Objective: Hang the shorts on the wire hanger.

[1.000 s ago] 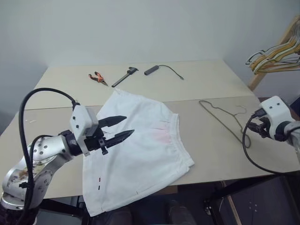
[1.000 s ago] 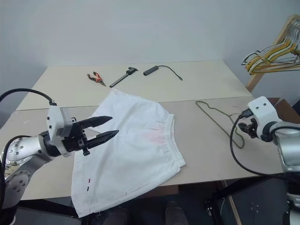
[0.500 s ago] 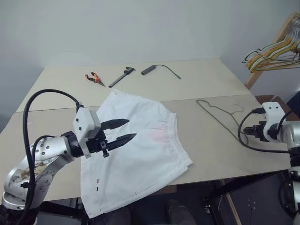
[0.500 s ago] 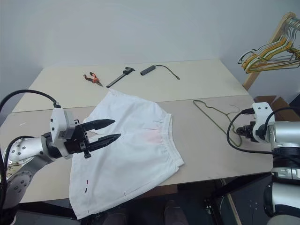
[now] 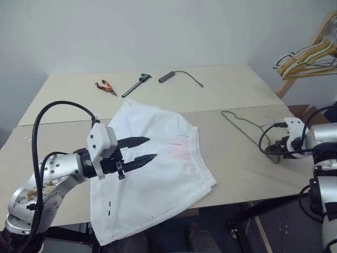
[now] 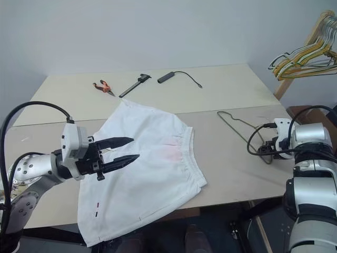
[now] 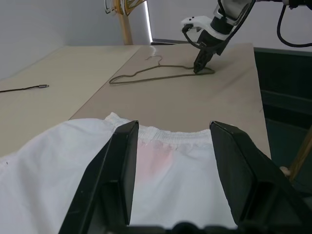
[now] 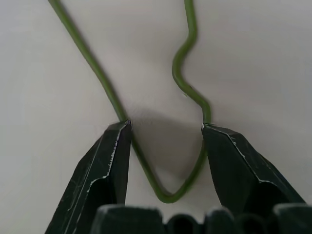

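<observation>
Both wires of the hanger's near corner are between the fingers of my right gripper, so next I move over and pinch just the straight wire point(image 8: 113, 97) before I lift.
The white shorts point(image 5: 168, 174) lie spread flat on the table's near half, waistband towards the right. My left gripper point(image 5: 152, 147) hovers level over their left part, open, with nothing between its fingers. The wire hanger point(image 8: 92, 68), thin and olive-grey, lies flat on the table right of the shorts point(image 7: 161, 161). My right gripper point(image 8: 165, 126) points down at the hanger's near corner. It is open, and its fingertips stand either side of that bent corner of wire. The left wrist view shows the same gripper point(image 7: 199, 68) with its tip on the hanger point(image 7: 161, 78).
Orange-handled pliers point(image 5: 105, 87), a black caliper-like tool point(image 5: 138, 85) and a small black device with a cable point(image 5: 168, 77) lie at the table's far side. A bunch of hangers point(image 5: 308, 55) hangs on a wooden rack at the far right. The table's front edge has the near part of the shorts hanging over it.
My right arm has come down and turned its gripper downward onto the hanger's near corner. The left gripper stays where it was, open over the shorts.
</observation>
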Robot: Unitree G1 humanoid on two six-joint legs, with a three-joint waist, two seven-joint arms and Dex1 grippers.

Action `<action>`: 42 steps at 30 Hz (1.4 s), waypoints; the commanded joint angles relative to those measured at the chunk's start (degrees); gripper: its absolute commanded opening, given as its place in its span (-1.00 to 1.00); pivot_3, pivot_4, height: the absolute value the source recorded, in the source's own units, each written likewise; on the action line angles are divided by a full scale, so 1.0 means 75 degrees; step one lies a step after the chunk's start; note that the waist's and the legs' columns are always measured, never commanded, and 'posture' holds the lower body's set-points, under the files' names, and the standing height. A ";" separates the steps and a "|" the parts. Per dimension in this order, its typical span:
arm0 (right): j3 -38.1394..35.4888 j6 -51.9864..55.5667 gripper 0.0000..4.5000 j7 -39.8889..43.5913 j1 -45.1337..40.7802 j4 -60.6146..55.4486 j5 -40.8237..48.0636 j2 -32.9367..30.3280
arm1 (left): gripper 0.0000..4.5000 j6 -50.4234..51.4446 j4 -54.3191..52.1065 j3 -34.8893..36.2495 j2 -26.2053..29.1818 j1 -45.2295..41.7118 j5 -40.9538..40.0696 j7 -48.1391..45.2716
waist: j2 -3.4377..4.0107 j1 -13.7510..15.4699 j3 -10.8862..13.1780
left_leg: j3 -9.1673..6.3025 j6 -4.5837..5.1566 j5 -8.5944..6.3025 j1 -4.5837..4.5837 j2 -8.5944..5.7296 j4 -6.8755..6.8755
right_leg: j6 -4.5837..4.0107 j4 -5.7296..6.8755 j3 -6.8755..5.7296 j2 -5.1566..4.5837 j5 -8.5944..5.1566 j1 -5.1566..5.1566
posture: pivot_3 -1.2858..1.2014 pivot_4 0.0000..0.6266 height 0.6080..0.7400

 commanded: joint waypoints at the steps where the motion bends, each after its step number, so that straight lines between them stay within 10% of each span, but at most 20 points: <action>1: 0.0024 -0.0306 0.22 0.0078 -0.0236 0.0302 -0.0192 -0.0015 | 0.12 -0.0009 -0.0325 0.0112 0.0023 0.0036 -0.0063 0.0072 | 0.0000 0.0001 0.0000 | -0.0001 0.0000 0.0000 -0.0011 0.0000 0.0001 | -0.0001 0.0001 0.0000 0.0000 0.0002 -0.0011 | 0.00 -0.63 1.00; 5: 0.0125 -0.0437 0.15 0.0433 -0.0302 0.0495 -0.0286 0.0002 | 0.13 -0.0005 -0.0391 0.0169 0.0041 0.0110 -0.0079 0.0107 | 0.0001 -0.0005 0.0001 | -0.0002 0.0000 0.0000 -0.0022 0.0001 0.0001 | -0.0003 0.0005 -0.0001 0.0002 0.0003 -0.0023 | 0.00 -0.63 1.00; 14: 0.0386 -0.0260 -0.98 0.1092 -0.0045 0.0136 -0.0479 -0.0113 | 0.13 -0.0018 -0.0390 0.0223 0.0089 0.0097 -0.0109 0.0084 | 0.0006 -0.0049 0.0005 | -0.0003 0.0000 0.0000 -0.0023 0.0003 0.0001 | -0.0002 0.0006 -0.0002 0.0004 0.0002 -0.0024 | 0.00 -0.65 1.00; 25: 0.0310 -0.0951 -0.98 0.1301 0.1032 -0.1457 -0.0538 -0.0329 | 0.13 -0.0075 -0.0332 0.0142 0.0049 -0.0014 -0.0091 0.0047 | 0.0007 -0.0093 0.0004 | -0.0007 0.0000 0.0000 -0.0027 0.0004 0.0001 | 0.0003 0.0005 -0.0006 0.0004 -0.0001 -0.0026 | 0.00 -0.69 1.00; 33: -0.0085 -0.0287 0.00 0.1101 0.0927 -0.1875 -0.0324 -0.0370 | 0.13 -0.0073 -0.0413 0.0166 0.0011 0.0057 -0.0105 0.0110 | 0.0010 -0.0131 0.0004 | -0.0006 -0.0001 0.0000 -0.0029 0.0005 0.0003 | 0.0015 0.0010 -0.0003 0.0007 -0.0007 -0.0032 | 0.00 -0.72 1.00; 42: -0.0205 -0.0381 0.00 0.1118 0.0886 -0.1777 -0.0133 -0.0234 | 0.13 -0.0061 -0.0449 0.0203 0.0022 0.0110 -0.0119 0.0140 | 0.0010 -0.0117 0.0005 | -0.0006 -0.0001 0.0000 -0.0038 0.0005 0.0003 | 0.0003 0.0007 -0.0003 0.0007 0.0001 -0.0036 | 0.01 -0.72 1.00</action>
